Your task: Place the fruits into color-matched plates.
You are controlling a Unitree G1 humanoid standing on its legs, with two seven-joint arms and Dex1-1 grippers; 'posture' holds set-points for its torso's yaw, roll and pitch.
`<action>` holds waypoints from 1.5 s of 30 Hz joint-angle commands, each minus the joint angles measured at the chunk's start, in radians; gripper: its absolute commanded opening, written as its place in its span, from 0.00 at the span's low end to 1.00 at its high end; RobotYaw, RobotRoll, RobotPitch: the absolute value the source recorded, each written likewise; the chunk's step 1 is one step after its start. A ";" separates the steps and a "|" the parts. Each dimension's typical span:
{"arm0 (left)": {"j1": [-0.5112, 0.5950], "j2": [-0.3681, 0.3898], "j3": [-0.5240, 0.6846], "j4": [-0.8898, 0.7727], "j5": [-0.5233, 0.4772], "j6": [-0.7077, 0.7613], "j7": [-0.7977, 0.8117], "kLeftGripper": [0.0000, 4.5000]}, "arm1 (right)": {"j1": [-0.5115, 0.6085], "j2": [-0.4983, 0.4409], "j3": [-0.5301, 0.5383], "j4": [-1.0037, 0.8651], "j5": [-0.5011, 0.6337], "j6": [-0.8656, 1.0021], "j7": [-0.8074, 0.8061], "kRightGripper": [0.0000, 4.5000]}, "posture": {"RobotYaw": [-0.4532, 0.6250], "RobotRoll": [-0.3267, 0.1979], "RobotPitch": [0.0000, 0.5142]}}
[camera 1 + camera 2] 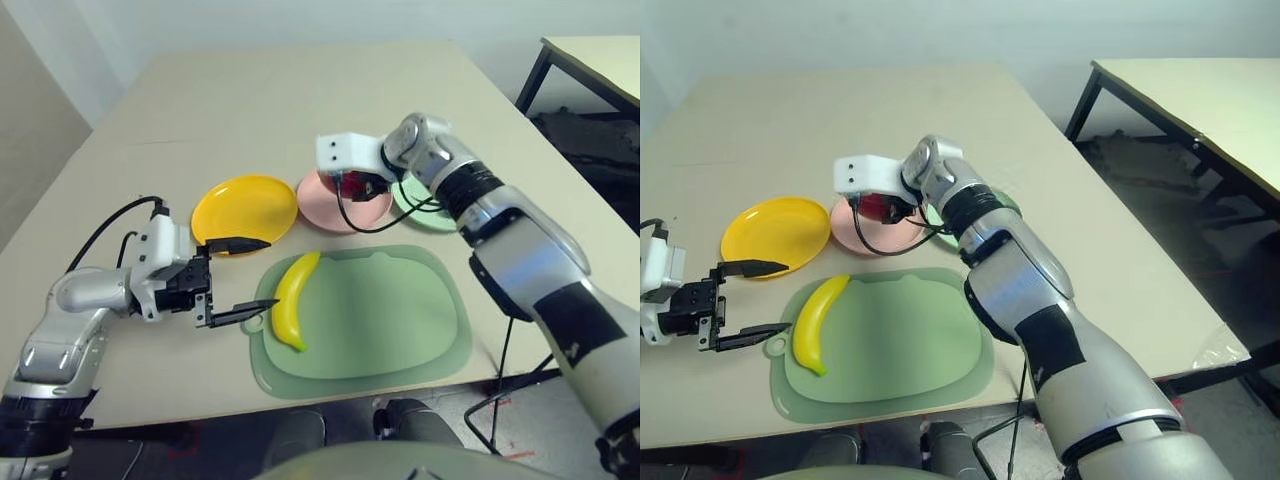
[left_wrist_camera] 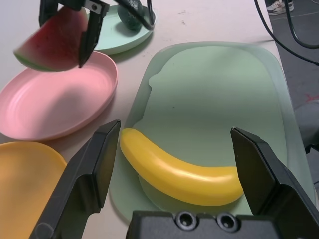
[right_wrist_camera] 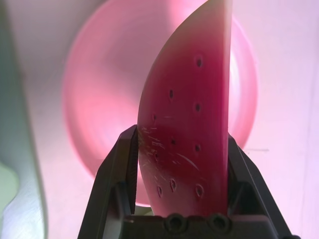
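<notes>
Next, my right gripper lets go of the red watermelon wedge on the middle of the pink plate (image 1: 356,204) (image 3: 160,113), with one tip toward the mint green plate.
A yellow banana (image 1: 292,300) lies on the left part of the pale green cutting mat (image 1: 400,310). My left gripper (image 1: 270,273) is open just left of it, its fingers (image 2: 89,169) level with the banana's two ends and not touching it. Above the pink plate (image 1: 325,212), my right gripper (image 1: 365,185) is shut on the red watermelon wedge (image 3: 192,114), which hangs clear of the plate. The yellow plate (image 1: 243,208) stands to the left of the pink one. A dark green avocado (image 2: 130,17) rests in the mint green plate (image 1: 428,215), partly behind my right arm.
The three plates stand in a row just beyond the mat. Black cables (image 1: 360,222) hang from my right wrist over the pink plate. A second table (image 1: 600,55) stands at the far right with dark things on the floor under it.
</notes>
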 commanded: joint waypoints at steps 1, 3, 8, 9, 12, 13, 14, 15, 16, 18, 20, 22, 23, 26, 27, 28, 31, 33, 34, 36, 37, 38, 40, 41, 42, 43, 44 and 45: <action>0.001 -0.003 -0.006 -0.014 0.012 -0.006 0.004 1.00 | -0.012 0.027 -0.029 0.048 -0.010 -0.011 -0.065 0.47 | 0.50 0.62 0.04; -0.004 -0.006 -0.006 -0.012 0.014 -0.007 0.008 1.00 | -0.004 0.036 -0.028 0.064 -0.018 -0.012 -0.078 0.47 | 0.51 0.62 0.04; -0.015 -0.013 0.004 -0.011 0.024 0.027 0.066 1.00 | 0.023 0.032 -0.001 0.089 -0.069 -0.033 -0.081 0.47 | 0.51 0.62 0.04; -0.028 -0.020 0.008 -0.014 0.025 0.046 0.103 1.00 | 0.025 0.033 -0.006 0.090 -0.070 -0.031 -0.075 0.47 | 0.51 0.62 0.04; -0.074 -0.049 0.011 -0.015 0.036 0.109 0.221 1.00 | 0.027 0.035 -0.017 0.091 -0.075 -0.028 -0.069 0.47 | 0.51 0.62 0.04; -0.084 -0.056 0.009 -0.015 0.041 0.121 0.246 1.00 | 0.027 0.036 -0.019 0.091 -0.077 -0.027 -0.067 0.47 | 0.51 0.62 0.04; -0.093 -0.064 0.006 -0.018 0.042 0.136 0.267 1.00 | 0.028 0.038 -0.019 0.091 -0.078 -0.026 -0.065 0.47 | 0.51 0.62 0.05; -0.101 -0.072 0.002 -0.023 0.040 0.151 0.286 1.00 | 0.029 0.039 -0.021 0.091 -0.078 -0.024 -0.063 0.47 | 0.51 0.62 0.05; -0.106 -0.077 -0.002 -0.028 0.042 0.163 0.303 1.00 | 0.031 0.041 -0.022 0.091 -0.077 -0.023 -0.062 0.47 | 0.51 0.62 0.05; -0.112 -0.081 -0.011 -0.032 0.053 0.177 0.321 1.00 | 0.032 0.045 -0.023 0.092 -0.077 -0.021 -0.062 0.47 | 0.51 0.62 0.05; -0.113 -0.083 -0.016 -0.032 0.061 0.184 0.328 1.00 | 0.035 0.046 -0.023 0.093 -0.078 -0.021 -0.064 0.47 | 0.51 0.62 0.05; -0.111 -0.081 -0.018 -0.030 0.068 0.184 0.327 1.00 | 0.040 0.046 -0.022 0.095 -0.080 -0.023 -0.070 0.47 | 0.51 0.62 0.05; -0.109 -0.079 -0.020 -0.029 0.071 0.183 0.324 1.00 | 0.042 0.045 -0.021 0.095 -0.082 -0.025 -0.073 0.47 | 0.51 0.62 0.04; -0.104 -0.077 -0.021 -0.026 0.075 0.175 0.313 1.00 | 0.044 0.043 -0.020 0.096 -0.085 -0.027 -0.075 0.47 | 0.51 0.62 0.04; -0.102 -0.077 -0.021 -0.025 0.078 0.171 0.310 1.00 | 0.044 0.044 -0.021 0.096 -0.086 -0.028 -0.074 0.47 | 0.51 0.62 0.04; -0.102 -0.078 -0.022 -0.024 0.082 0.166 0.307 1.00 | 0.044 0.044 -0.021 0.096 -0.086 -0.028 -0.075 0.48 | 0.51 0.62 0.04; -0.102 -0.081 -0.021 -0.022 0.087 0.162 0.304 1.00 | 0.045 0.044 -0.021 0.094 -0.088 -0.032 -0.072 0.70 | 0.51 0.62 0.04; -0.101 -0.081 -0.018 -0.019 0.087 0.160 0.302 1.00 | 0.047 0.040 -0.019 0.091 -0.091 -0.041 -0.066 0.85 | 0.51 0.62 0.05; -0.101 -0.080 -0.017 -0.017 0.087 0.159 0.299 1.00 | 0.047 0.036 -0.016 0.089 -0.095 -0.049 -0.063 0.93 | 0.51 0.62 0.05; -0.098 -0.077 -0.013 -0.015 0.084 0.156 0.290 1.00 | 0.045 0.023 -0.010 0.085 -0.103 -0.068 -0.059 1.00 | 0.51 0.62 0.05; -0.097 -0.075 -0.011 -0.014 0.084 0.154 0.285 1.00 | 0.041 0.015 -0.011 0.082 -0.104 -0.075 -0.055 1.00 | 0.51 0.62 0.04; -0.095 -0.073 -0.009 -0.013 0.084 0.151 0.281 1.00 | 0.037 0.009 -0.013 0.079 -0.104 -0.083 -0.050 1.00 | 0.51 0.62 0.04; -0.092 -0.070 -0.008 -0.011 0.083 0.147 0.270 1.00 | 0.023 -0.006 -0.024 0.066 -0.097 -0.095 -0.035 1.00 | 0.51 0.62 0.04; -0.092 -0.067 -0.009 -0.010 0.086 0.141 0.263 1.00 | 0.016 -0.015 -0.030 0.056 -0.092 -0.101 -0.023 1.00 | 0.51 0.62 0.04; -0.091 -0.062 -0.011 -0.008 0.089 0.132 0.249 1.00 | 0.006 -0.031 -0.044 0.032 -0.075 -0.108 0.006 1.00 | 0.51 0.62 0.04; -0.091 -0.058 -0.012 -0.006 0.091 0.124 0.239 1.00 | 0.001 -0.041 -0.055 0.015 -0.064 -0.113 0.028 1.00 | 0.51 0.62 0.04; -0.092 -0.050 -0.013 -0.002 0.095 0.108 0.219 1.00 | 0.004 -0.062 -0.081 -0.031 -0.029 -0.104 0.086 1.00 | 0.51 0.62 0.04; -0.091 -0.039 -0.015 0.004 0.102 0.083 0.194 1.00 | 0.021 -0.090 -0.111 -0.105 0.017 -0.082 0.163 1.00 | 0.52 0.62 0.04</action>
